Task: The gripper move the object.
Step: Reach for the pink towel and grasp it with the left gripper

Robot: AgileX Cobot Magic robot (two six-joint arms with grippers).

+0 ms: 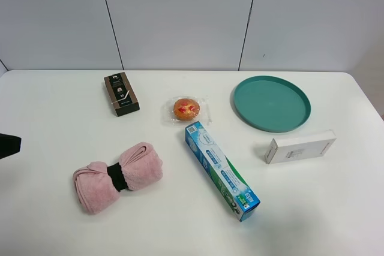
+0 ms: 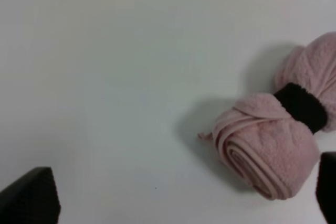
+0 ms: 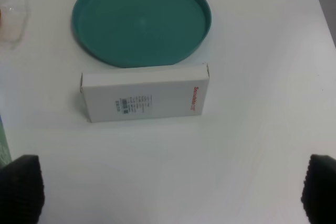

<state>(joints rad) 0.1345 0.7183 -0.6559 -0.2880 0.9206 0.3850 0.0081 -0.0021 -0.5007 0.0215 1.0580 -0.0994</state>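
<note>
The left gripper should next move to the black band (image 1: pixel 117 176) (image 2: pixel 301 107) around the middle of the pink rolled towel and close there.
The pink rolled towel (image 1: pixel 117 175), cinched by a black band, lies on the white table at the front left. It also shows in the left wrist view (image 2: pixel 273 145), off to one side of my left gripper (image 2: pixel 178 203), apart from it. That gripper is open and empty, with its black fingertips (image 2: pixel 31 198) wide apart above bare table. In the exterior high view only a black piece of the left arm (image 1: pixel 8 145) shows at the left edge. My right gripper (image 3: pixel 170 192) is open and empty, above the table near a white box (image 3: pixel 144 93).
A teal plate (image 1: pixel 272 103) lies at the back right, with the white box (image 1: pixel 300 146) in front of it. A blue toothpaste box (image 1: pixel 221 169) lies in the middle. A wrapped orange pastry (image 1: pixel 186 110) and a dark box (image 1: pixel 121 93) lie further back.
</note>
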